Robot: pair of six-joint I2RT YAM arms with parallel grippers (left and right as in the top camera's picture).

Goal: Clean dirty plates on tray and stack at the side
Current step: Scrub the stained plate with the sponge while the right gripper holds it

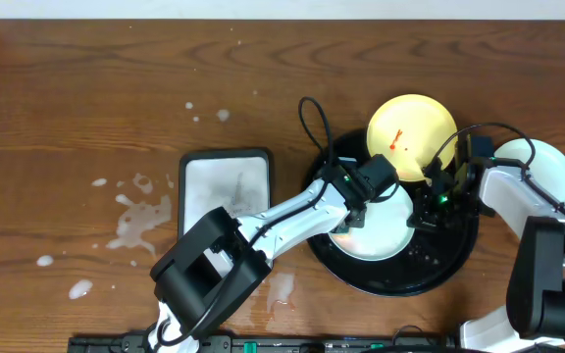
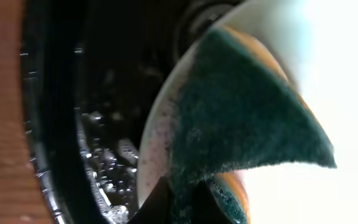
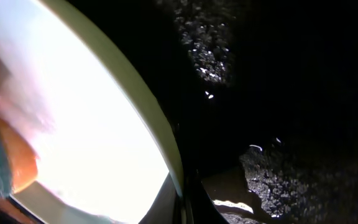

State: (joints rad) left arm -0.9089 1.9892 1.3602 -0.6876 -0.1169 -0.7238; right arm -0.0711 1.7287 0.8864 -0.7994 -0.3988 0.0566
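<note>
The robot's left gripper should release the green sponge in the middle of the white rectangular sponge tray [image 1: 231,219].
The black tray [image 1: 439,275] holds a mint-green plate [image 1: 385,237]. My left gripper [image 1: 353,218] is shut on a green-and-orange sponge [image 2: 241,118] and presses it on that plate [image 2: 157,143]. My right gripper [image 1: 422,218] is shut on the plate's right rim [image 3: 166,155], one finger on each side. The sponge [image 3: 5,165] also shows at the left edge of the right wrist view. A pale yellow plate [image 1: 410,132] with red smears lies on the tray's far rim. Another pale plate [image 1: 549,169] lies on the table, right of the tray.
The white rectangular sponge tray [image 1: 226,181] sits left of the black tray. Water splashes [image 1: 140,221] lie on the wooden table at the left. The black tray's floor is wet [image 2: 104,162], with droplets [image 3: 210,56].
</note>
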